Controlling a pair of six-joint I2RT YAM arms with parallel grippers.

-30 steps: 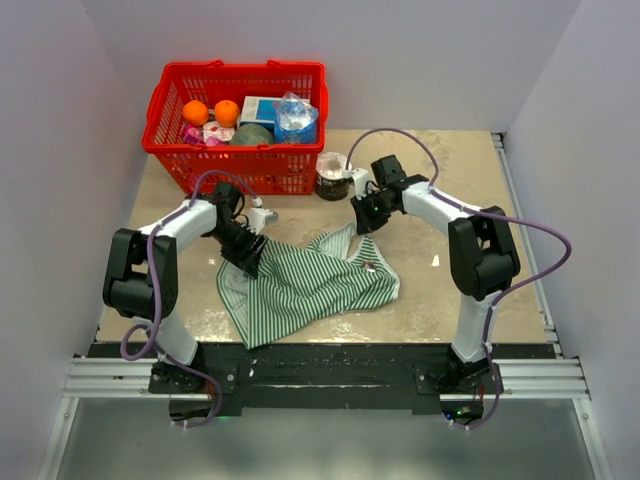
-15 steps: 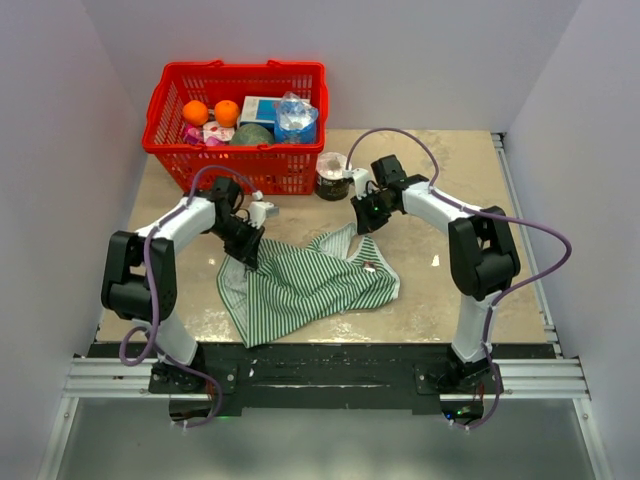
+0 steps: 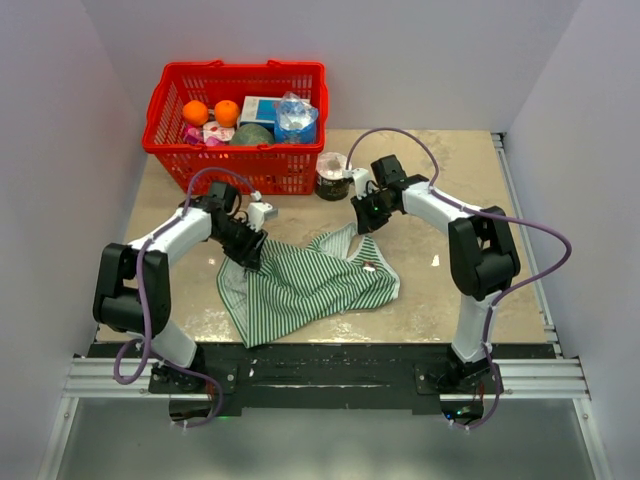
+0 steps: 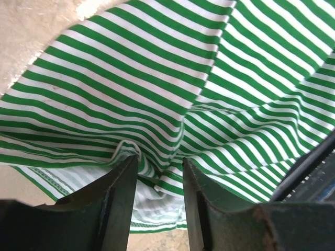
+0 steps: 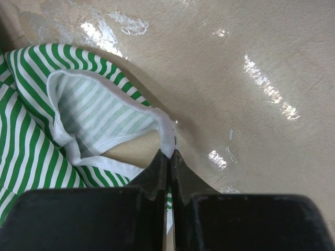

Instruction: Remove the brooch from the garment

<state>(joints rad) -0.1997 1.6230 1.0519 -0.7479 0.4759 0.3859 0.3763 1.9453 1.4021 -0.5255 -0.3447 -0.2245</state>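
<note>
The garment is crumpled between the robot's grippers, so next the left gripper should grab the garment's raised fold (image 4: 149, 170) and help lift and spread it flat before the robot removes the brooch.
The green-and-white striped garment (image 3: 305, 285) lies crumpled on the table between the arms. The brooch (image 3: 371, 267) shows only as a tiny pale dot on its right part in the top view. My left gripper (image 3: 249, 256) is down on the garment's upper left edge. In the left wrist view its jaws (image 4: 159, 172) stand apart, with a raised fold of the striped cloth (image 4: 157, 104) just ahead of them. My right gripper (image 3: 361, 222) is shut on the white-trimmed strap (image 5: 168, 133) at the garment's top right corner and pinches it at the fingertips (image 5: 168, 152).
A red basket (image 3: 250, 172) holding oranges, a blue plastic bag and boxes stands at the back left. A dark jar with a white top (image 3: 330, 178) sits beside it, just behind my right gripper. White walls close in both sides.
My left gripper has narrowed a little but is still part open, and the left arm's elbow has swung outward and lower. The right arm and garment have hardly moved.
</note>
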